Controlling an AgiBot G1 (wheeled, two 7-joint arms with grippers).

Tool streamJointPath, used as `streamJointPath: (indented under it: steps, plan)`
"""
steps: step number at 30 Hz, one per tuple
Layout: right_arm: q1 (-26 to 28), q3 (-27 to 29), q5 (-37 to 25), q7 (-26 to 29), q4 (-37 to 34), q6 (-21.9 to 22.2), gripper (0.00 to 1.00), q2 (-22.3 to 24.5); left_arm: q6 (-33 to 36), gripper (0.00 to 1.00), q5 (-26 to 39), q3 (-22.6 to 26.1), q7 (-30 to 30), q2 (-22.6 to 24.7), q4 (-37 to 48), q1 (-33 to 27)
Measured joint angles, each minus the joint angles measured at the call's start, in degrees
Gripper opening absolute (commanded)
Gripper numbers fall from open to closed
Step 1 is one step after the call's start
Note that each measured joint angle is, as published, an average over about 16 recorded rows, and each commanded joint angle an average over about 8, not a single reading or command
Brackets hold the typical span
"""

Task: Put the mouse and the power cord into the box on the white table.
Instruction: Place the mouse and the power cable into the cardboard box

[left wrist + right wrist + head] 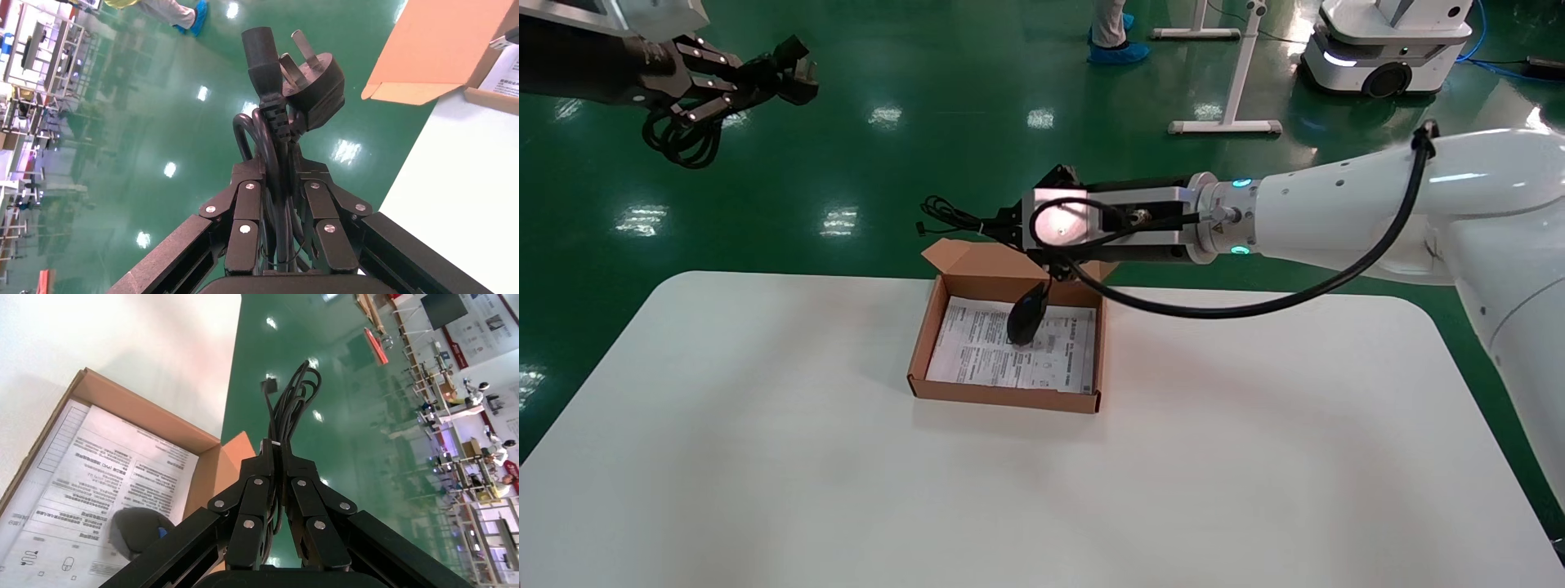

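Observation:
The robot's right gripper will release the black mouse on the middle of the printed sheet (1019,339) (116,530) inside the brown box.
The brown box (1001,396) lies open on the white table (764,457), near its far edge, with a printed sheet on its bottom. My right gripper (1001,229) hovers over the box's far wall, shut on the bundled thin cable (292,398) of the mouse. The black mouse (1024,320) hangs from that cable with its lower end on the sheet; it also shows in the right wrist view as the mouse (138,530). My left gripper (740,82) is high at the far left, over the floor, shut on the coiled power cord (306,79), whose pronged plug sticks out past the fingertips.
Green floor lies beyond the table's far edge. A white stand (1230,82), a person's feet in blue shoe covers (1120,49) and another robot's base (1377,49) are far back. The box's lid flap (977,261) leans outward at the far side.

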Motion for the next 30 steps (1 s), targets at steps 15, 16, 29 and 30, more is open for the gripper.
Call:
streamJointPath:
  steps: [15, 16, 29, 30]
  plan:
    - [-5.07, -8.49, 0.83, 5.42, 4.69, 6.14, 1.0, 0.08, 0.21, 0.0, -0.73, -0.51, 0.91, 0.23, 1.26, 1.46]
    - [-5.21, -8.97, 0.99, 5.77, 4.98, 6.42, 1.0, 0.1, 0.31, 0.0, -0.89, -0.62, 0.9, 0.26, 1.35, 1.7]
    - [-2.98, -13.11, 3.31, 7.74, 4.49, 8.39, 1.0, 1.7, -3.82, 0.0, -3.96, -2.74, 1.65, 4.45, 1.67, 8.92]
    - [-2.43, -13.15, 3.5, 7.63, 4.02, 8.33, 1.0, 2.14, -4.51, 0.0, -4.18, -2.9, 1.86, 5.19, 1.54, 9.69]
